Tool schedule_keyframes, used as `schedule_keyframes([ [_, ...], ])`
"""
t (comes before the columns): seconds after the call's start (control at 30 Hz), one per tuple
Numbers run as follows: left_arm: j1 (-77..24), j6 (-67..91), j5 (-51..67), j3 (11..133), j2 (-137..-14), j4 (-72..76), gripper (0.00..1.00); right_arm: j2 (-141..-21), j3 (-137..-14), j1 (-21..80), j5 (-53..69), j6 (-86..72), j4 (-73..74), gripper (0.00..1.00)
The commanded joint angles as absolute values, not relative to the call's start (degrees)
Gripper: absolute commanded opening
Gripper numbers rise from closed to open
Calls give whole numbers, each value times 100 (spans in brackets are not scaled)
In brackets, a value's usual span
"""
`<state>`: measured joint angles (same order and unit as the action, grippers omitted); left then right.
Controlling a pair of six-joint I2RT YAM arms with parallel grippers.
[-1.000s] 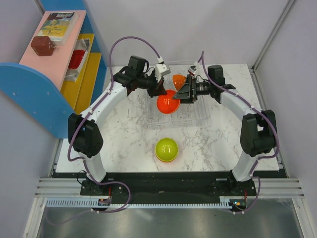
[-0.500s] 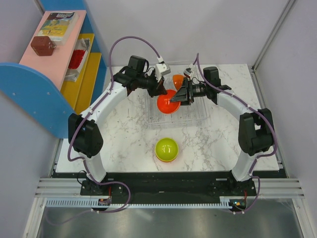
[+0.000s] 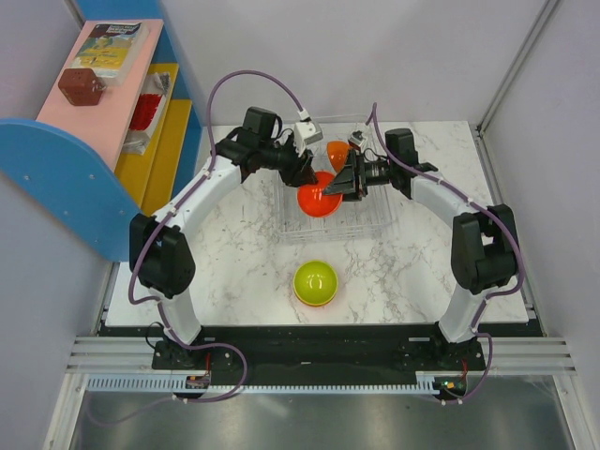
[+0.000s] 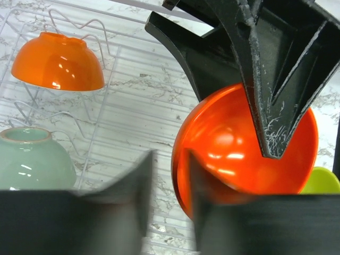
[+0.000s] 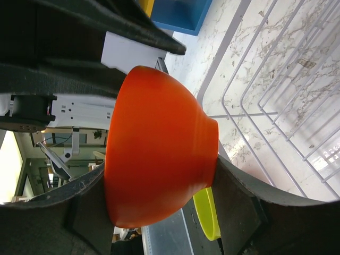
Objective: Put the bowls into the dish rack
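Note:
My right gripper will let go of the red-orange bowl in the dish rack [image 3: 355, 192], just in front of the orange bowl.
A red-orange bowl [image 3: 319, 199] hangs tipped on its side over the wire dish rack [image 3: 370, 220]. My right gripper [image 3: 339, 185] is shut on it; in the right wrist view its fingers [image 5: 239, 202] press the foot and the rim side of the bowl [image 5: 159, 149]. My left gripper [image 4: 169, 159] is open, its fingers straddling the bowl's rim [image 4: 234, 154] with a gap on the left side. An orange bowl [image 4: 58, 61] and a pale green bowl [image 4: 32, 159] stand in the rack [image 4: 133, 111]. A yellow-green bowl [image 3: 316, 283] sits on the table in front of the rack.
A blue and yellow shelf unit [image 3: 84, 159] with packets stands along the left edge of the marble table [image 3: 234, 272]. Grey walls close in the back and right. Both arms arch over the table's sides and meet above the rack.
My right gripper has moved in and closed on the red-orange bowl. My left gripper's jaws have parted from the bowl's rim. The bowl has barely moved.

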<state>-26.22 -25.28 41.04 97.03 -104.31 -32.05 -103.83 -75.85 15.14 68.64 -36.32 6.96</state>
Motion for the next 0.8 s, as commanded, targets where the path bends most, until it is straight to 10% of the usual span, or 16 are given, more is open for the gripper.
schedule_keyframes([
  [0.0, -2628, -2435, 4236, 9607, -10301, -3014, 54, -10169, -7541, 1512, 7067, -3577, 343, 0],
  [0.33, -1882, -1890, 4719, 9379, -9950, -2830, 99, -10151, -7734, 1336, 6198, -2939, 1035, 0],
  [0.77, -1318, -2407, 4868, 7252, -7992, -2909, 100, -10063, -9105, 1555, 1858, -1109, 3295, 0],
])
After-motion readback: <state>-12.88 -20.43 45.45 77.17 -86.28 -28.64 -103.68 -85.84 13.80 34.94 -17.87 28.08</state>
